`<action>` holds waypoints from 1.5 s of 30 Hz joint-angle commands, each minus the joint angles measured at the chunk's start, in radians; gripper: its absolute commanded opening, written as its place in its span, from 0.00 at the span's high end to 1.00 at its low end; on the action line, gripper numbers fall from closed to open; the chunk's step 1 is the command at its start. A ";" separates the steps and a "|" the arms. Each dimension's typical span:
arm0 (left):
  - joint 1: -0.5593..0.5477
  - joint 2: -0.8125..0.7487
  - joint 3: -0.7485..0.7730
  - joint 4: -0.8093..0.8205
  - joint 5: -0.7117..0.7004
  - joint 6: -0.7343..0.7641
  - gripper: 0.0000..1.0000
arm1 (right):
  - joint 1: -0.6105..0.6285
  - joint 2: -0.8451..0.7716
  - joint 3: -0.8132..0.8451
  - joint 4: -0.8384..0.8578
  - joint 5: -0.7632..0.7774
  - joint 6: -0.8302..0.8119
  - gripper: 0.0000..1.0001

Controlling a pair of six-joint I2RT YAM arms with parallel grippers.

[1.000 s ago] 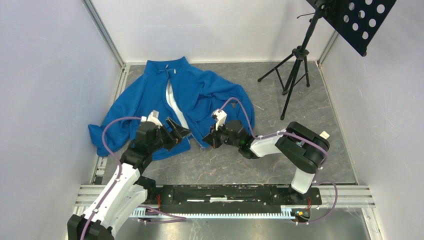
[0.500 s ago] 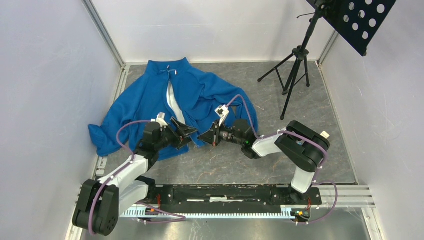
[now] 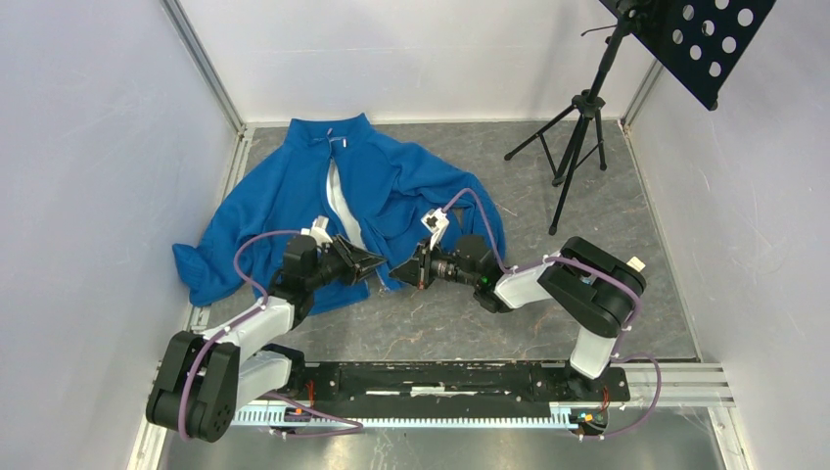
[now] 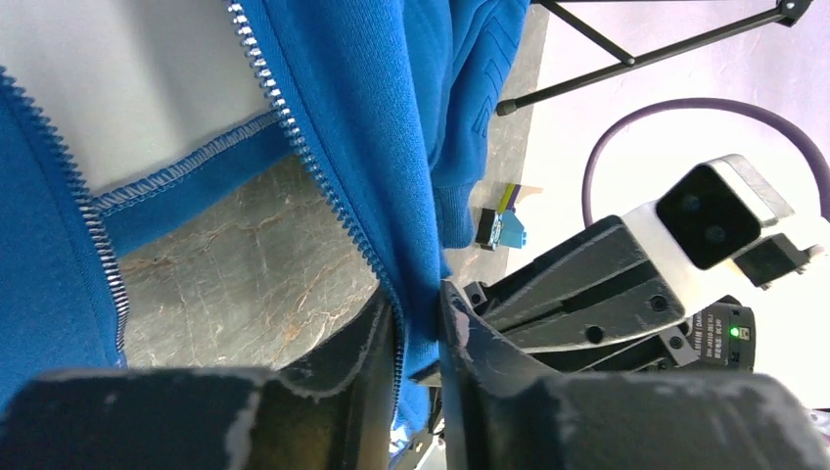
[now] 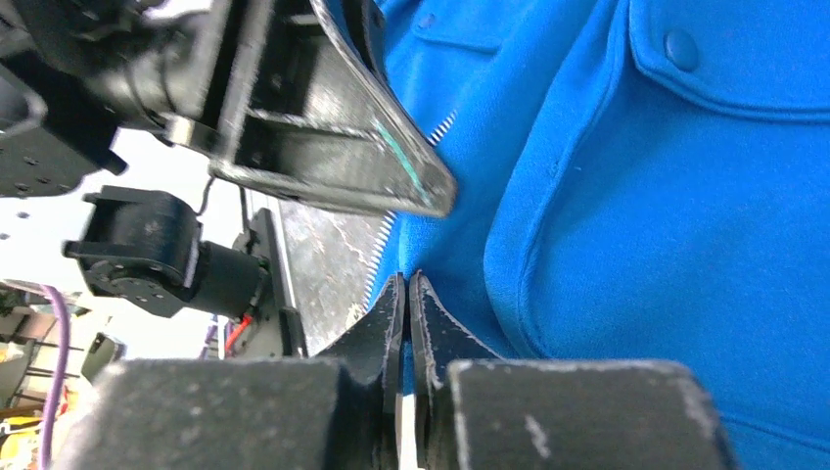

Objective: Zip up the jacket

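The blue fabric beside the zipper teeth is pinched in my right gripper, so that gripper should open, move over and close on the zipper edge [image 5: 379, 257] before my left gripper lets go of it.
The bright blue jacket [image 3: 391, 181] lies spread on the grey floor, front open, with pale lining showing between the two zipper edges. At its lower hem my two grippers meet tip to tip. My left gripper [image 3: 377, 260] is shut on the jacket's zipper edge; in the left wrist view the blue fabric and zipper teeth [image 4: 303, 157] run down between its fingers [image 4: 416, 294]. My right gripper [image 3: 396, 271] pinches the same hem from the other side. Its jaws [image 5: 406, 279] stand nearly together with a sliver of blue fabric between them, next to a patch pocket [image 5: 685, 88].
A black tripod stand [image 3: 577, 147] with a perforated black plate [image 3: 710, 39] stands at the back right. White walls close the left, back and right sides. A small coloured object [image 4: 499, 227] lies on the floor near the right wall. A metal rail [image 3: 440, 382] runs along the near edge.
My left gripper went from wide open to closed on the jacket's zipper edge, and its arm dropped lower. The right gripper moved a little to the left and up.
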 commanded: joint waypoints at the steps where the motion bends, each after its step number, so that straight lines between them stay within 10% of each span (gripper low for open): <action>1: 0.004 -0.001 0.057 0.006 0.022 0.067 0.74 | 0.008 -0.064 0.007 -0.165 0.013 -0.113 0.86; 12: 0.004 -0.006 0.086 -0.040 0.056 0.086 0.90 | 0.131 -0.267 0.044 -0.617 0.400 -0.497 0.18; 29: 0.004 0.006 0.127 -0.138 0.043 0.082 0.98 | 0.215 -0.148 0.136 -0.485 0.481 -0.347 0.42; 45: 0.004 0.024 0.131 -0.160 0.045 0.060 0.98 | 0.217 -0.111 0.152 -0.421 0.528 -0.241 0.43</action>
